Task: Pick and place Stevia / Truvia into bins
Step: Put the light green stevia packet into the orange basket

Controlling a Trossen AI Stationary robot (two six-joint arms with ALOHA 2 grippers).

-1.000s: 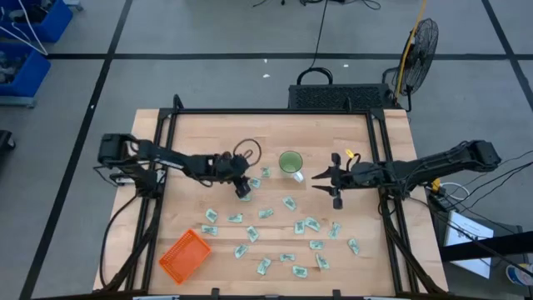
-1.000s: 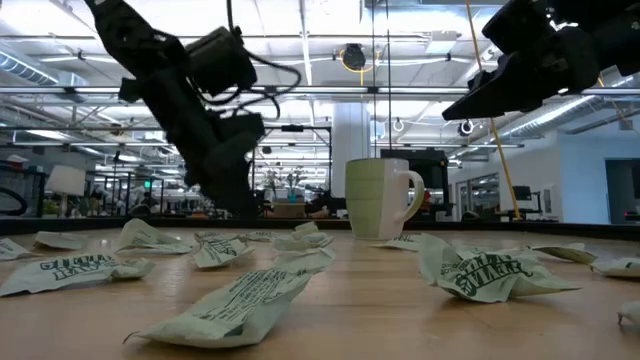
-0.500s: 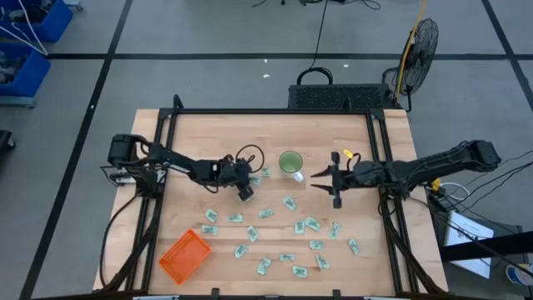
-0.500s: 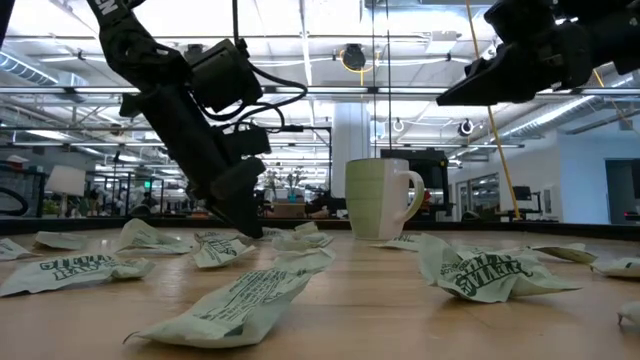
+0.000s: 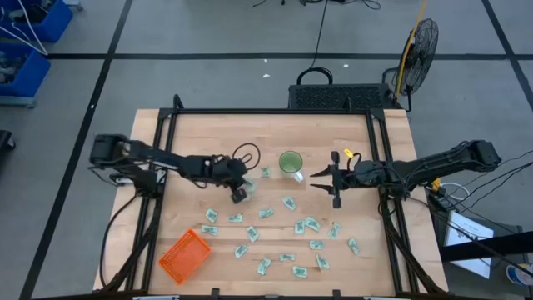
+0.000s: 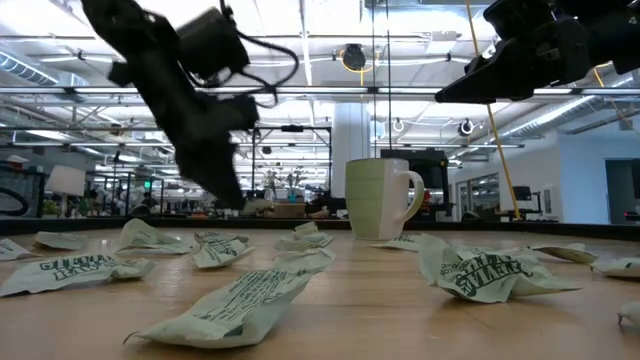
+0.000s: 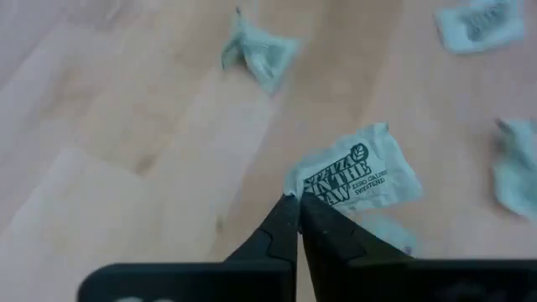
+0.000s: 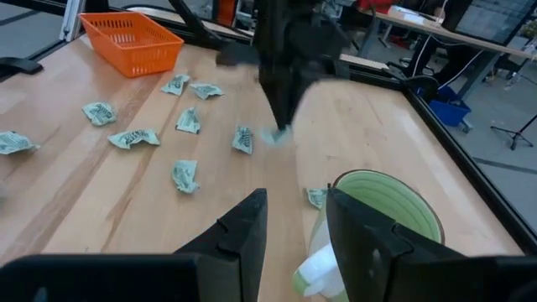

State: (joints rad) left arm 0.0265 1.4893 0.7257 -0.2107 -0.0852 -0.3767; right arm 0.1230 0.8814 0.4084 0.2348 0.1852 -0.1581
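Note:
The robot's left gripper needs to release the printed sachet inside the orange basket [image 5: 191,247], near the basket's far side.
Several white-and-green Stevia sachets [image 5: 266,213] lie scattered flat on the wooden table [image 5: 191,133]. My left gripper [image 7: 295,205] hangs a little above the table left of the middle [image 5: 240,195], shut on one printed sachet [image 7: 357,172]. The orange basket [image 5: 185,255] stands at the near left, well away from both grippers. My right gripper [image 5: 318,179] hovers open beside the green cup [image 5: 290,162], with nothing between its fingers [image 8: 252,226]. My left gripper pinches the sachet by one corner [image 7: 294,191] between its two fingertips. The fingers slant down from the table's left. The sachet sticks out past the fingertips, lifted clear of the table [image 6: 262,206].
The green cup [image 8: 382,210] stands just in front of my right gripper. Loose sachets [image 6: 240,300] cover the middle and near right of the table. A black frame [image 5: 275,112] runs along the table's far edge and sides. Bare wood lies between the basket and the left arm.
My left gripper has risen from the table with one sachet in its fingertips, which now hangs clear of the wood, and it has drawn back slightly toward the table's left. The other sachets have stayed where they were.

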